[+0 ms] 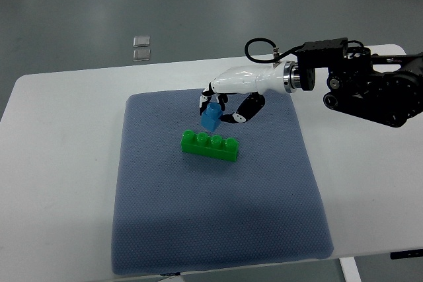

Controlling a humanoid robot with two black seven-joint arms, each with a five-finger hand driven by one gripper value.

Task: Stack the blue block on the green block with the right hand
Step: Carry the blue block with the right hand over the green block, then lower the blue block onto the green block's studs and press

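Observation:
My right gripper is to place the blue block, which hangs just above the green block. It will let go of it on the studs (pixel 216 142) near the middle of the green block.
A long green block (pixel 210 146) with a row of studs lies on the blue-grey mat (pixel 211 216), near its middle. Just above its middle hangs a small blue block (pixel 211 119), tilted, held between the fingers of my right hand (pixel 220 111). That white and black hand reaches in from the right on a black arm (pixel 370 87). The blue block's lower edge is close to the green studs; whether they touch I cannot tell.
The mat lies on a white table (pixel 59 163). Two small clear squares (pixel 141 47) sit on the grey floor beyond the table's far edge. The table's front edge runs just below the mat.

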